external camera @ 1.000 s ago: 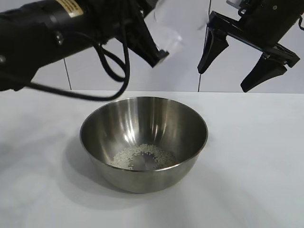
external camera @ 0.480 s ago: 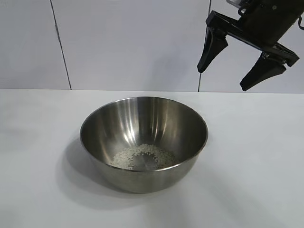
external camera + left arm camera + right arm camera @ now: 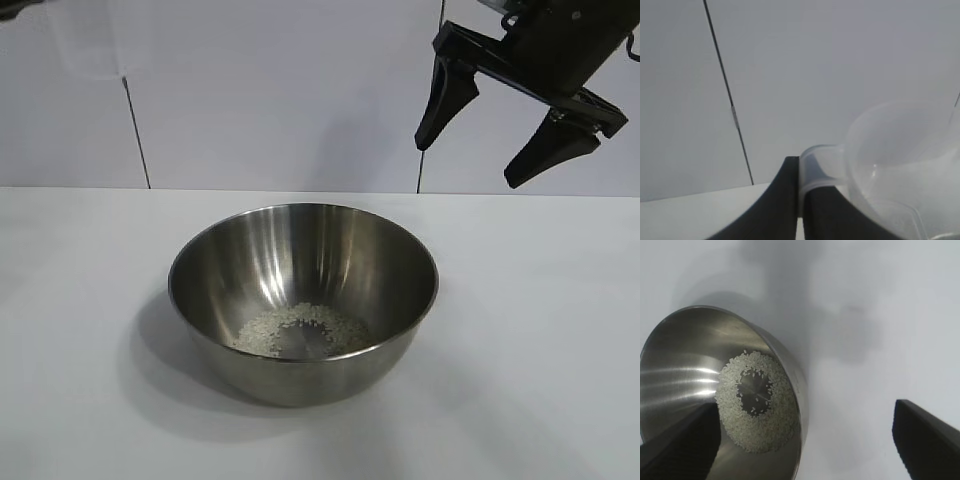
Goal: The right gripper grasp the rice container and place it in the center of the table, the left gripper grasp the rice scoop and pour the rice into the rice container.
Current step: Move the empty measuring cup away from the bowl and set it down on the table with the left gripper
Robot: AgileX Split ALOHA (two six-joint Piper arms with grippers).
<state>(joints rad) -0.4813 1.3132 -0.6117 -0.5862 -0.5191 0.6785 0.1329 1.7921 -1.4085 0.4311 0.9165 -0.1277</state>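
Observation:
My left gripper has the rice scoop. Next, I set it free on the white table (image 3: 141,338) with that left gripper, close beside the shadowed side of the rice container.
The rice container (image 3: 300,260), a shiny steel bowl, stands on the white table (image 3: 540,330) at its middle. A ring of rice (image 3: 300,325) lies on its bottom, also seen from above as rice (image 3: 770,410) in the rice container (image 3: 675,340). My right gripper (image 3: 466,165) hangs open, high above and behind the bowl's right side, holding nothing. In the left wrist view my left gripper (image 3: 801,167) is shut on the handle of the clear rice scoop (image 3: 900,160), held up against the wall; no grains show in it. In the exterior view the rice scoop (image 3: 95,40) is a faint blur at top left.
A white panelled wall with dark seams (image 3: 135,140) stands behind the table. A dark sliver of the left arm (image 3: 8,8) shows at the upper left corner. Bare tabletop lies all round the bowl.
The left arm with the scoop has swung away from above the bowl to the far upper left, almost out of the exterior view. The right gripper and the bowl have not moved.

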